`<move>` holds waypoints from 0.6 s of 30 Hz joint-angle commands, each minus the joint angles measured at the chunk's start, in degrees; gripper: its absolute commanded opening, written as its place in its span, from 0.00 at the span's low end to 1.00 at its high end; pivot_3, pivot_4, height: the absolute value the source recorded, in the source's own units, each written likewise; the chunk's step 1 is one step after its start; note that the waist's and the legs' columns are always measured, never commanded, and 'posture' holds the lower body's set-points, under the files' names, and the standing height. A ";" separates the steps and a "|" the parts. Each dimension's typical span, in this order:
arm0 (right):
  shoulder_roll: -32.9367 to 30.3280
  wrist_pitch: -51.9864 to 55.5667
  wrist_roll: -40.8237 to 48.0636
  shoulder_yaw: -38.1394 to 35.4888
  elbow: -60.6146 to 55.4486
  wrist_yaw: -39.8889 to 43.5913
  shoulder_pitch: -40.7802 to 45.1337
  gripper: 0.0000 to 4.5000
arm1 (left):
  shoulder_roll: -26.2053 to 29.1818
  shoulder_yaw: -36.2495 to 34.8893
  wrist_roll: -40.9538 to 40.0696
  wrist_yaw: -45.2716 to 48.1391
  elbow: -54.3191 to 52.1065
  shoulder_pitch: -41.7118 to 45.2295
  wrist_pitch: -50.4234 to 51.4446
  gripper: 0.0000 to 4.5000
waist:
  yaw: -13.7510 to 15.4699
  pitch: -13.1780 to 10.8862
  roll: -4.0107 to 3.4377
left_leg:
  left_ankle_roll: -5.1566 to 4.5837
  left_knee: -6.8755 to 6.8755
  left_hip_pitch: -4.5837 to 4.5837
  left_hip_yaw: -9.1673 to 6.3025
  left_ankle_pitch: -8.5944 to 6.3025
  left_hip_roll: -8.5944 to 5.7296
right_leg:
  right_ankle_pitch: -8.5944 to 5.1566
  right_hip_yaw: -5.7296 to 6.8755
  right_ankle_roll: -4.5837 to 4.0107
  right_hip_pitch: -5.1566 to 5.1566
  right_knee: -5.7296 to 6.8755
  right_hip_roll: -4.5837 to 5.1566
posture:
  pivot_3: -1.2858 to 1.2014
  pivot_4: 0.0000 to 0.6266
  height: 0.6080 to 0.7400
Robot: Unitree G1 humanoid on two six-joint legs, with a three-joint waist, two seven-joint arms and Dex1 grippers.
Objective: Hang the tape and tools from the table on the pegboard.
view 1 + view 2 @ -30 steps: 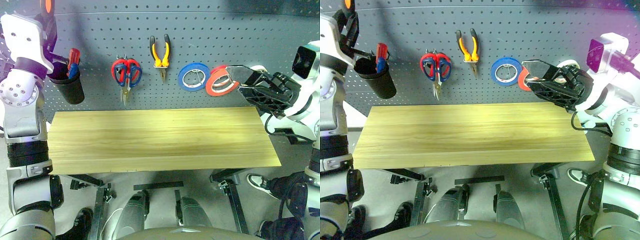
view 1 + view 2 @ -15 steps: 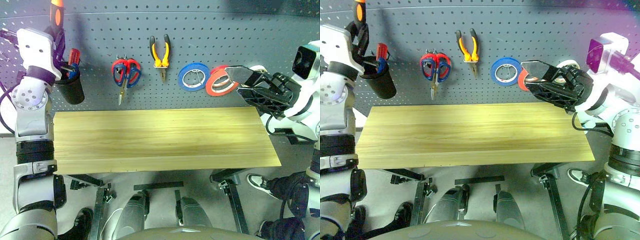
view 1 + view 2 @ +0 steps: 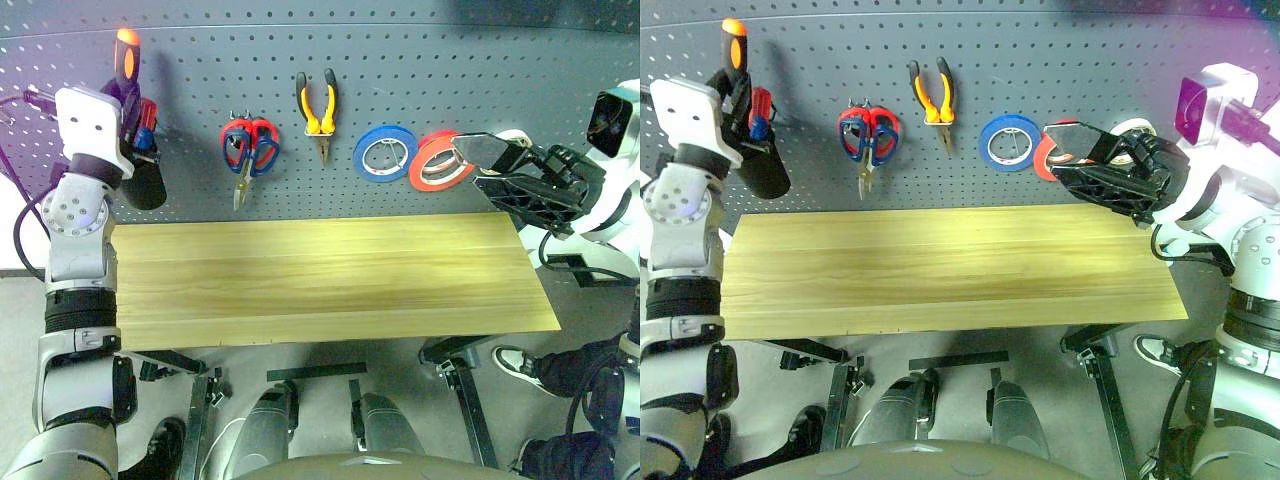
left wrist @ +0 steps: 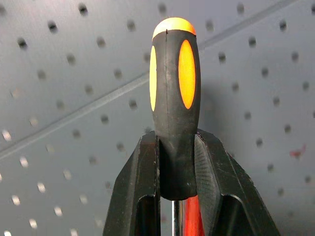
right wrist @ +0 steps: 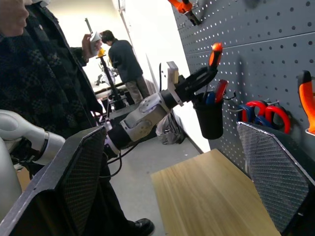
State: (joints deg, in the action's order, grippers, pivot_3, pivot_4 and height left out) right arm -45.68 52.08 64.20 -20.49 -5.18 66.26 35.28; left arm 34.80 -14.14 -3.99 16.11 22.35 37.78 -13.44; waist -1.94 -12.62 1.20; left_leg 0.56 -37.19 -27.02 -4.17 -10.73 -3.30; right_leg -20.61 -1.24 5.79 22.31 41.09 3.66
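I should release the screwdriver from my left gripper in the black cup (image 3: pixel 122 150) next to the red-handled tool.
My left gripper (image 3: pixel 127 92) is shut on the lower part of the screwdriver (image 3: pixel 127 52)'s orange-and-black handle (image 4: pixel 174 93), which points up against the pegboard (image 3: pixel 450 70). The shaft runs down towards a black cup (image 3: pixel 142 182) on the board. The pliers (image 3: pixel 320 105) hang at the board's middle. At the right, the orange-red tape (image 3: pixel 436 165) lies against the board, its right edge hidden by my right gripper (image 3: pixel 492 172). That gripper is open, with nothing between its fingers (image 5: pixel 81 172). The wooden table (image 3: pixel 320 280) stands below.
Red-handled scissors (image 3: pixel 250 148) and a blue ring (image 3: pixel 387 153) hang on the board, and a red-handled tool sits in the cup. A white-rimmed ring (image 3: pixel 1135 130) shows behind my right gripper. A person in dark clothing (image 5: pixel 44 88) stands at the table's left end, another (image 5: pixel 123 61) farther back.
My left gripper has come down along the pegboard with the screwdriver, closer to the black cup. The right gripper has stayed where it was, open.
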 commanded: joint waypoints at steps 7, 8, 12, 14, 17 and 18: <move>-1.67 -0.36 -0.19 -0.61 -0.57 0.62 -0.13 1.00 | 0.41 -2.58 -1.55 -0.50 -2.38 -4.40 -0.69 0.13 | -0.66 0.00 0.00 | -0.05 0.03 0.10 0.03 -0.03 0.00 | 0.00 -0.04 0.00 -0.08 0.00 0.01 | 0.49 0.31 1.00; -1.75 -0.35 -0.23 -0.62 -0.49 0.72 -0.07 1.00 | 0.42 -3.07 -2.05 -0.58 -2.47 -4.46 -0.35 0.13 | -0.68 0.00 0.00 | -0.05 0.05 0.14 0.04 -0.03 0.00 | 0.00 -0.05 0.00 -0.10 0.00 0.01 | 0.49 0.31 1.00; -1.89 -0.43 -0.63 -0.59 -0.04 1.11 0.03 1.00 | 1.47 -4.57 -2.76 -1.25 -3.16 -4.56 0.69 0.13 | -0.78 -0.01 -0.01 | -0.08 0.12 0.38 0.14 -0.05 0.02 | -0.01 -0.12 0.00 -0.29 -0.01 0.01 | 0.49 0.32 1.00; -1.95 -0.52 -0.94 -0.55 0.35 1.40 0.13 1.00 | 1.90 -6.34 -4.05 -1.79 -3.61 -4.18 2.14 0.13 | -0.79 -0.01 0.00 | -0.11 0.13 0.46 0.17 -0.07 0.03 | -0.01 -0.15 0.00 -0.35 -0.02 0.01 | 0.49 0.32 1.00; -1.86 -0.76 -1.47 -0.33 0.84 1.83 0.20 1.00 | 2.22 -6.84 -4.28 -1.75 -5.22 -4.68 2.83 0.13 | -0.76 -0.01 0.00 | -0.11 0.13 0.47 0.17 -0.07 0.04 | -0.01 -0.17 0.00 -0.36 -0.03 0.01 | 0.49 0.32 1.00; -1.81 -0.81 -1.59 -0.32 1.00 1.89 0.28 1.00 | 2.34 -6.92 -4.21 -1.84 -5.74 -5.01 3.11 0.13 | -0.70 -0.01 0.00 | -0.12 0.13 0.47 0.17 -0.07 0.04 | -0.01 -0.17 0.00 -0.36 -0.03 0.01 | 0.49 0.32 1.00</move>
State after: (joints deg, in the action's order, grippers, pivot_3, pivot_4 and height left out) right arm -46.30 52.06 62.60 -20.42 -4.08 67.54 34.90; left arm 35.94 -19.22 -7.66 14.68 19.70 32.84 -10.25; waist -2.64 -12.64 1.20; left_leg 0.44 -37.06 -26.55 -4.00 -10.81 -3.26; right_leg -20.62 -1.42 5.79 21.95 41.05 3.67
